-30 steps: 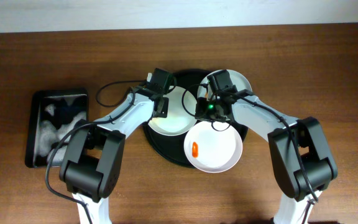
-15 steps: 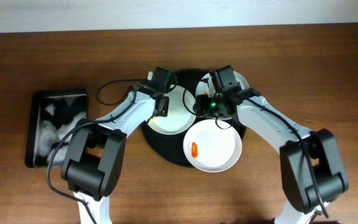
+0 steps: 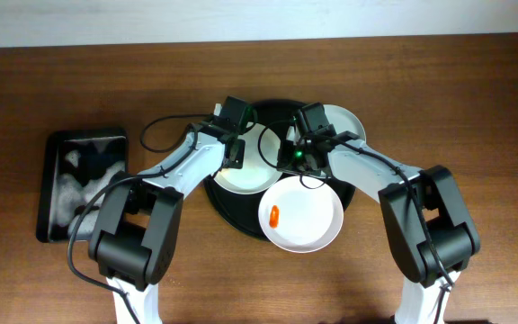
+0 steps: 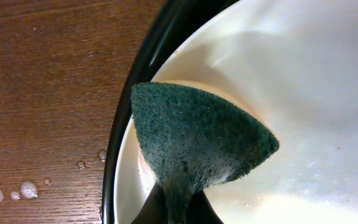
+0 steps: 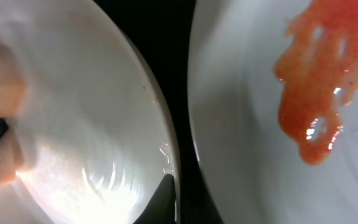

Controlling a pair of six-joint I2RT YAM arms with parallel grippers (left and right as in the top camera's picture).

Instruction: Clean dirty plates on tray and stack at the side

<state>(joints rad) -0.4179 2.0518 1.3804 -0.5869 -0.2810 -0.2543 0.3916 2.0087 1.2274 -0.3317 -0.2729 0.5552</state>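
My right gripper will set the sponged plate, still on the round black tray, down on the wooden table, on the other side of the round tray from the rectangular tray [image 3: 441,146].
The round black tray [image 3: 232,211] holds three white plates. My left gripper [image 3: 236,151] is shut on a green sponge [image 4: 197,137] and presses it on the left plate [image 3: 252,169], near the rim by the tray's edge [image 4: 120,155]. My right gripper [image 3: 295,155] is shut on that plate's right rim [image 5: 164,155], with one finger [image 5: 169,194] inside the rim. The front plate [image 3: 308,220] has an orange-red smear [image 3: 275,216]. The back right plate [image 3: 344,121] is partly under my right arm. In the right wrist view a plate [image 5: 241,155] beside the gripped one has a big smear [image 5: 319,81].
A rectangular black tray [image 3: 45,189] with white foamy stuff lies at the far left. Water drops [image 4: 8,191] sit on the wooden table left of the round tray. Cables loop behind the left arm.
My right gripper has shifted a little to the left. The front plate with the smear has also slid slightly left. The left gripper and its sponge have stayed on the left plate.
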